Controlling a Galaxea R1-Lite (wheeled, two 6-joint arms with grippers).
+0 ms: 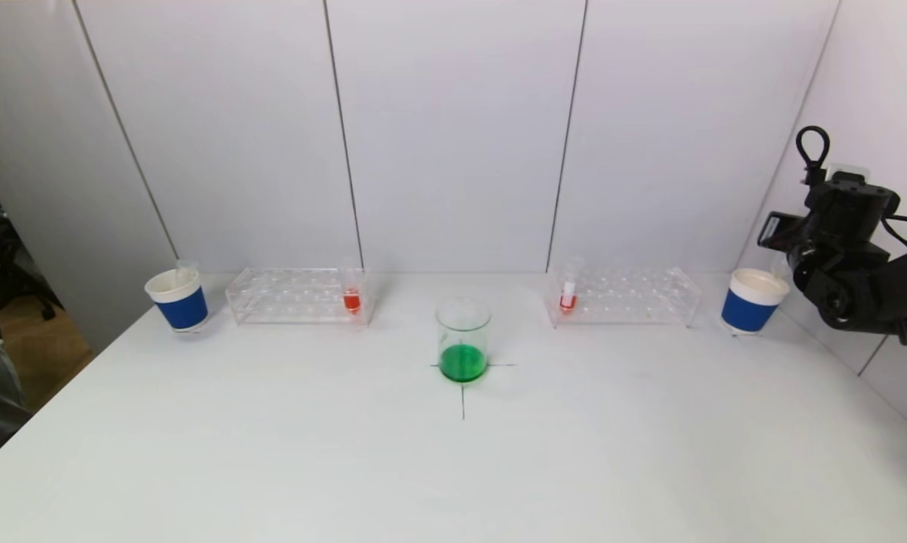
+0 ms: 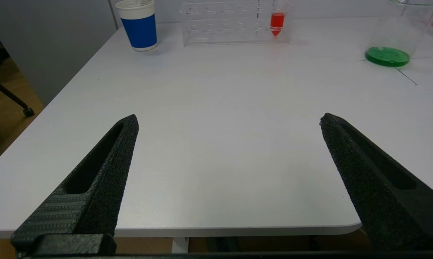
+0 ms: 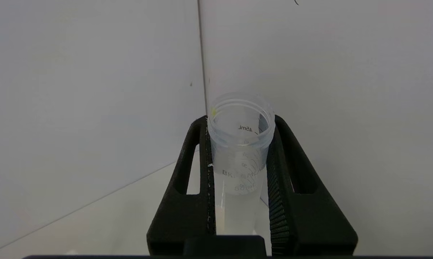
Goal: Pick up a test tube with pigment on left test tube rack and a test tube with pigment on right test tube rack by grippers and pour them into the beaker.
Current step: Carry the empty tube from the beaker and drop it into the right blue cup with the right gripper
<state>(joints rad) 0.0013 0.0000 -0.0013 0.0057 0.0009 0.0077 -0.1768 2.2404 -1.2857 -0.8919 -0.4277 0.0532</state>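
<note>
I need to release the empty clear test tube from my right gripper inside the blue-and-white paper cup (image 1: 761, 285), close to the side of the cup.
A glass beaker (image 1: 463, 339) with green liquid stands on a cross mark at the table's centre. The left clear rack (image 1: 295, 296) holds a tube of red pigment (image 1: 352, 294) at its inner end. The right rack (image 1: 626, 298) holds a tube of red pigment (image 1: 568, 294) at its inner end. My right gripper (image 1: 789, 253) hovers above the right blue cup and is shut on an empty clear test tube (image 3: 240, 144). My left gripper (image 2: 227, 120) is open and empty above the table's near left edge. It does not show in the head view.
A blue-and-white paper cup (image 1: 179, 300) with an empty tube in it stands left of the left rack. A second cup (image 1: 751, 302) stands right of the right rack. White wall panels close the back and right side. The table's left edge drops to the floor.
</note>
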